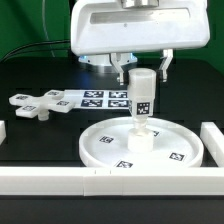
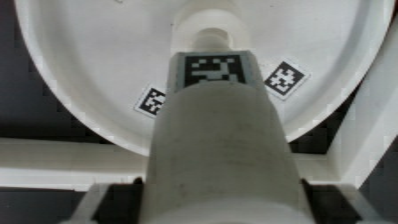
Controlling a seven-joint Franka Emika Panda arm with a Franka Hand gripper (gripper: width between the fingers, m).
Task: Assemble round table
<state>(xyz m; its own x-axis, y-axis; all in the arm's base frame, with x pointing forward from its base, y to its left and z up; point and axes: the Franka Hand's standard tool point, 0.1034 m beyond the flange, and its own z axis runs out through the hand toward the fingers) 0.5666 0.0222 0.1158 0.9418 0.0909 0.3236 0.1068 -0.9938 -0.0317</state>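
My gripper is going to release the post once it sits snugly down in the large rimmed disc's central hub (image 1: 138, 131) (image 2: 210, 30).
The large rimmed disc (image 1: 140, 145) lies flat on the black table near the front. The short cylinder post (image 1: 142, 100) is held upright just above the disc's central hub, with a tag on its side. My gripper (image 1: 142, 68) is shut on the post's upper end from above. In the wrist view the post (image 2: 222, 150) runs between my fingers (image 2: 121, 205) down to the hub, with the disc (image 2: 107, 60) below it. The flat cross-shaped piece (image 1: 33, 103) lies on the table at the exterior view's left, apart from the disc.
The marker board (image 1: 95, 98) lies flat behind the disc. Long white bars (image 1: 60, 180) edge the black surface at the front, with a raised end (image 1: 214, 140) at the exterior view's right and another (image 1: 4, 132) at its left.
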